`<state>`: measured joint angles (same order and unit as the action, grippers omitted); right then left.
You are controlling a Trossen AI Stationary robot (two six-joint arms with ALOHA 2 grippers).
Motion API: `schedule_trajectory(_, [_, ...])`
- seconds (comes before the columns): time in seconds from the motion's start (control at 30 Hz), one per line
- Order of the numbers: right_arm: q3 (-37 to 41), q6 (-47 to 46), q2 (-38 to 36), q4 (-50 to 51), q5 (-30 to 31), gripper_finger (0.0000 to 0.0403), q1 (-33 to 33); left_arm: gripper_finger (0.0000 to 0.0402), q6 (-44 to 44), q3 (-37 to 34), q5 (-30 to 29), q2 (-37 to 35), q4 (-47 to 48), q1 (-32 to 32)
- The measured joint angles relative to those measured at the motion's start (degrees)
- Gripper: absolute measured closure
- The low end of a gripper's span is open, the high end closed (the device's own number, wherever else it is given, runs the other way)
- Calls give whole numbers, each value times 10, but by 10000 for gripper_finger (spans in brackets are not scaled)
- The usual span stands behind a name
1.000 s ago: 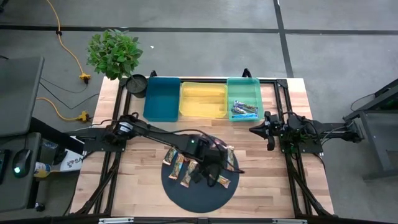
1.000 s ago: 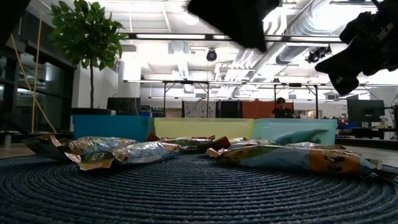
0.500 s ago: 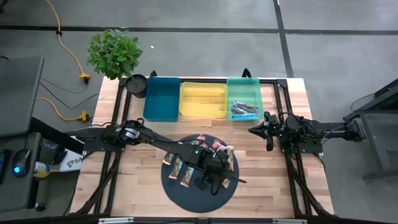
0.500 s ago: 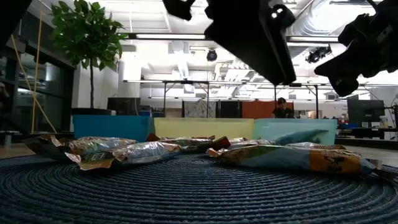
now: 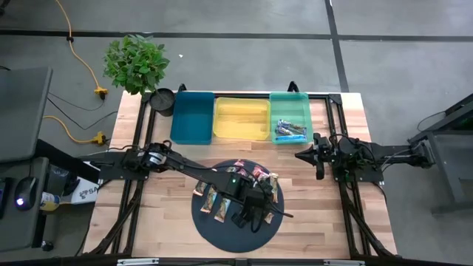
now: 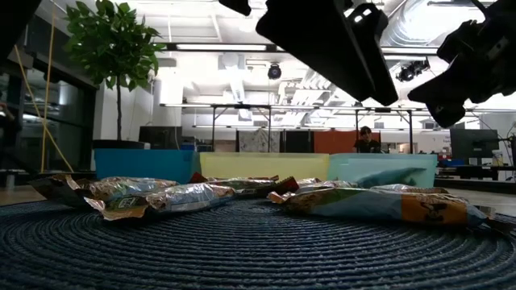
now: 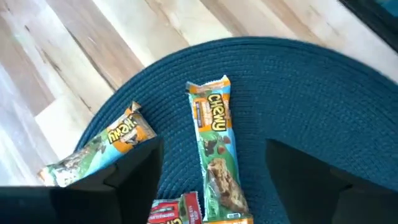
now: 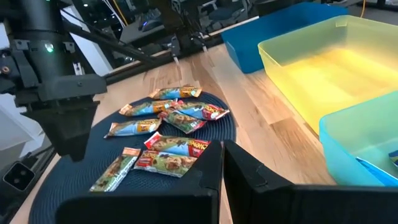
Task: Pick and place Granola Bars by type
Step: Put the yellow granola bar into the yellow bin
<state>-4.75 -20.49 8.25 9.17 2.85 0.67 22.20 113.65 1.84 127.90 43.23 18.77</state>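
The orange-green bar lies below my left gripper's open fingers on the dark round mat, and that gripper should next lower and close on the middle (image 5: 269, 216) (image 7: 219, 160) of the bar.
Several granola bars (image 5: 222, 201) lie on a dark round mat (image 5: 238, 229) near the table's front. My left gripper (image 5: 251, 211) hangs open above the mat, clear of it in the low view (image 6: 330, 40). Its two fingers stand on either side of an orange-green bar (image 7: 216, 149) lying flat below them, without touching it. A second orange-green bar (image 7: 106, 146) and a red bar (image 7: 177, 211) lie close by. Blue-purple bars (image 5: 290, 131) lie in the green tray (image 5: 290, 103). My right gripper (image 8: 222, 171) waits shut at the table's right side (image 5: 319, 167).
A blue tray (image 5: 192, 117) and a yellow tray (image 5: 241, 118) stand beside the green one along the far edge. A potted plant (image 5: 137, 65) stands at the far left corner. Bare wood lies between the mat and the trays.
My left gripper has moved toward the table's near edge and down over the mat, and it has opened wider. The bars on the mat lie as before.
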Motion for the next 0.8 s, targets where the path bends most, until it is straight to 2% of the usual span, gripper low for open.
schedule_trajectory(0.2, [0, 0, 0, 0, 0, 402, 0, 110, -19, 1, 29, 35, -5, 0])
schedule_trajectory(0.4, [0, 0, 2, -4, 0, 402, 0, 110, -58, -1, 9, 70, 20, -4])
schedule_trajectory(0.57, [-1, 0, 8, 0, 0, 402, 0, 110, -60, 0, -22, 79, -3, -4])
schedule_trajectory(0.8, [0, 0, 7, 0, 0, 402, 0, 110, -60, 0, -13, 83, -9, -4])
